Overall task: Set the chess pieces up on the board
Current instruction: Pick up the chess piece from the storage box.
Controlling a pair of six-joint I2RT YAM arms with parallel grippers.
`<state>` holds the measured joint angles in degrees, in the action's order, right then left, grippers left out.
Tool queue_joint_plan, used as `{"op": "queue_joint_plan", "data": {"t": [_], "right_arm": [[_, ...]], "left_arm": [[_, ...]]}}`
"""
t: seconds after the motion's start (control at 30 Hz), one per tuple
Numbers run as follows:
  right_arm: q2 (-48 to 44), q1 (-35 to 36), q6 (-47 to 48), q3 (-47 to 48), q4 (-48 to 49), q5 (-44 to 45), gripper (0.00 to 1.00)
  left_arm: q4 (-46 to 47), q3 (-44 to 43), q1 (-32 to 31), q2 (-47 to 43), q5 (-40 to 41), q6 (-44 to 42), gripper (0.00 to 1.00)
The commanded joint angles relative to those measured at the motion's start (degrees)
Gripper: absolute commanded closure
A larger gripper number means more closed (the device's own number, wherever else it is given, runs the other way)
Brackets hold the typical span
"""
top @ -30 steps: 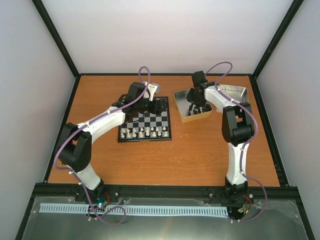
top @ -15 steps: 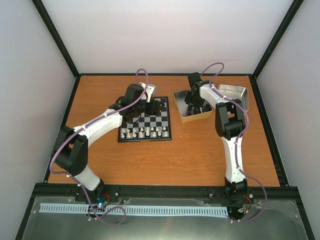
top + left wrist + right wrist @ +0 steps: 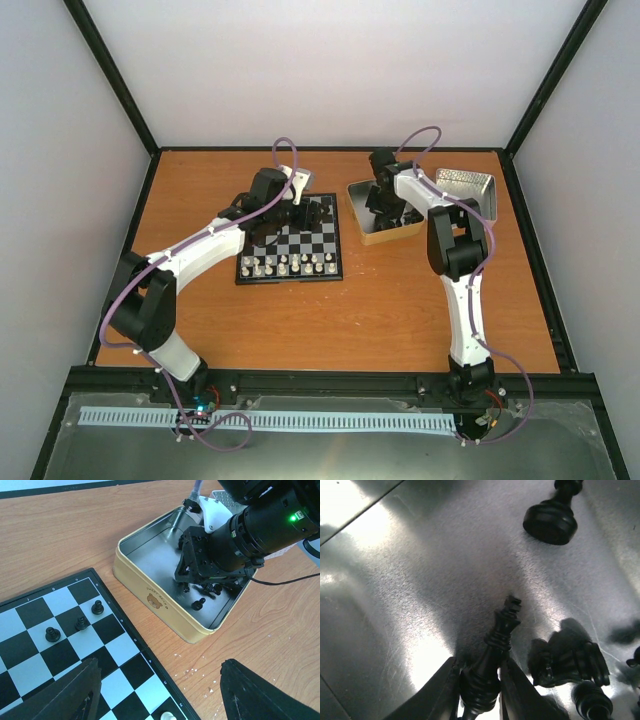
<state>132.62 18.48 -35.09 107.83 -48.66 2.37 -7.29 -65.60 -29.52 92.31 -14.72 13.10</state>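
Note:
My left gripper is to take hold of the other black piece next, the one my right gripper holds along with the black king, at the part that sticks out between my right gripper's fingers (image 3: 372, 205) (image 3: 182, 573).
The board (image 3: 326, 262) lies left of centre, with a row of white pieces (image 3: 290, 265) on its near side. In the left wrist view three black pieces (image 3: 80, 624) stand on the board (image 3: 65, 600) near its far edge. My left gripper (image 3: 312, 212) hovers open and empty over the board's far right corner, its fingers (image 3: 75, 695) wide apart. My right gripper (image 3: 383, 205) is down inside the cream tin (image 3: 385, 237). It is shut on a black king (image 3: 495, 655), which lies tilted on the tin floor. Other loose black pieces (image 3: 551, 520) lie around it.
A second metal tin (image 3: 465, 185) sits at the far right behind the cream tin (image 3: 155, 597). A small pale bracket sits on the left arm's wrist. White specks (image 3: 192, 670) dot the wood between the board and the tin.
My right gripper has shifted slightly left and farther inside the tin. My left gripper moved a little left over the board, then stayed still.

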Motion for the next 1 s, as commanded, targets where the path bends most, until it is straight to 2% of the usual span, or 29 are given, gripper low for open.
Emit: {"op": "queue_joint_plan", "data": {"t": [0.0, 0.13, 0.27, 0.5, 0.7, 0.83, 0.97], "right_arm": [[1.59, 0.26, -0.19, -1.15, 0.04, 2.15, 0.81], [-0.18, 0.18, 0.66, -1.64, 4.63, 1.24, 0.85], [-7.30, 0.05, -0.69, -4.47, 11.73, -1.91, 0.84], [-16.82, -0.76, -13.02, -9.98, 18.44, -14.71, 0.84], [-24.09, -0.79, -24.15, -18.79, 22.06, -25.38, 0.83], [-27.49, -0.83, -28.83, -23.30, 24.29, -28.64, 0.83], [-28.03, -0.97, -29.92, -24.30, 24.17, -29.08, 0.83]], "left_arm": [[1.03, -0.23, 0.34, -0.01, -0.22, -0.91, 0.33], [1.01, -0.23, 0.34, -0.07, -0.54, -0.72, 0.33], [1.86, -0.66, 0.42, 0.32, -2.03, -0.35, 0.31], [3.59, -6.03, 0.42, 3.84, -6.73, -1.53, 0.29], [10.22, -7.68, -0.03, 7.33, -10.16, -2.56, 0.28], [13.06, -9.64, -0.79, 10.14, -12.54, -1.72, 0.29], [16.79, -9.59, -1.17, 12.17, -15.74, 0.45, 0.34]]}}
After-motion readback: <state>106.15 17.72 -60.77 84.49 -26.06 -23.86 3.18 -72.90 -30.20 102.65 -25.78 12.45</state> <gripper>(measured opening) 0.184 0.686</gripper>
